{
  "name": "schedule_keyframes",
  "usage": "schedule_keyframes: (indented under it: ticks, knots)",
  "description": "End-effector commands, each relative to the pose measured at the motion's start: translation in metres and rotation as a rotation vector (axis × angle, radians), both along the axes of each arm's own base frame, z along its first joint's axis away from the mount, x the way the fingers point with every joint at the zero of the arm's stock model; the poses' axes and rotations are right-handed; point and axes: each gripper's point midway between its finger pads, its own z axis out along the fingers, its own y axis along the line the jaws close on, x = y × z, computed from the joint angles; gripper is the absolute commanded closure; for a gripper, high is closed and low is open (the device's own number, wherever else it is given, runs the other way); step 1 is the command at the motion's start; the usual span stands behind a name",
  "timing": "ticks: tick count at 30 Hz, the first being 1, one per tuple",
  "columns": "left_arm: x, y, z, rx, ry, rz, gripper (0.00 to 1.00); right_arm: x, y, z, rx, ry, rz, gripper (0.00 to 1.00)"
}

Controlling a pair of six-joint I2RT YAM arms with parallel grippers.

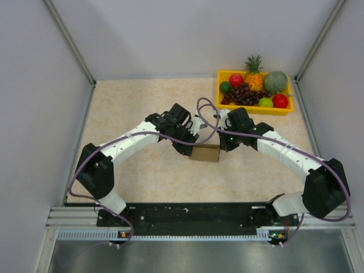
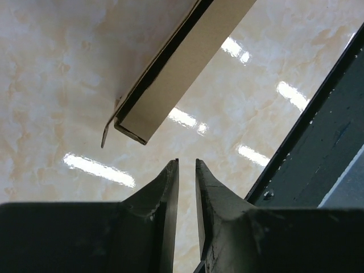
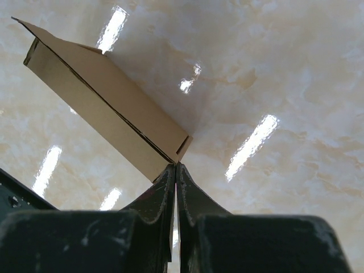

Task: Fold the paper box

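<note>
The flap at the paper box's corner is outside the empty, already parted fingers of my left gripper, so I should move over and pinch the flap's edge [image 2: 104,137].
The paper box [image 1: 205,152] is a small brown cardboard box lying mid-table between both grippers. My left gripper [image 1: 185,149] is at its left end. In the left wrist view the box [image 2: 182,62] lies ahead, a small flap sticking out at its near corner; the left gripper [image 2: 186,161] is narrowly open, empty and clear of it. My right gripper [image 1: 223,147] is at the box's right end. In the right wrist view the right gripper [image 3: 177,165] is shut, its tips touching the near corner of the box [image 3: 108,108]. Whether card is pinched there is not visible.
A yellow tray [image 1: 256,111] of fruit stands at the back right. The black base rail [image 1: 187,213] runs along the near edge and shows as a dark bar [image 2: 318,153] in the left wrist view. Grey walls close in both sides.
</note>
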Motion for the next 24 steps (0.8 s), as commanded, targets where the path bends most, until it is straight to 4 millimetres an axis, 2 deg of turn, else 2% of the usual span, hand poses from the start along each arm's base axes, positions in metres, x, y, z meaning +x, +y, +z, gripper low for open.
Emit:
schedule_keyframes:
  ticks: [1, 6, 11, 16, 20, 24]
  knots:
    - [0.006, -0.002, 0.005, 0.035, -0.037, 0.006, 0.76, 0.009, 0.009, 0.021, 0.048, -0.068, -0.001, 1.00]
    - [0.012, -0.001, 0.011, 0.038, -0.069, 0.019, 0.77, 0.008, 0.010, 0.021, 0.048, -0.067, 0.007, 1.00]
    - [0.029, 0.004, 0.030, 0.013, -0.143, 0.077, 0.60, 0.007, 0.010, 0.019, 0.048, -0.062, 0.011, 1.00]
    - [0.041, 0.011, 0.031, 0.031, -0.181, 0.028, 0.55, 0.008, 0.011, 0.021, 0.049, -0.067, 0.019, 1.00]
    - [0.054, 0.013, 0.028, 0.062, -0.257, -0.028, 0.54, 0.007, 0.012, 0.019, 0.050, -0.061, 0.024, 1.00]
    - [0.054, 0.005, 0.019, 0.030, -0.231, -0.081, 0.59, 0.007, 0.012, 0.020, 0.049, -0.065, 0.027, 1.00]
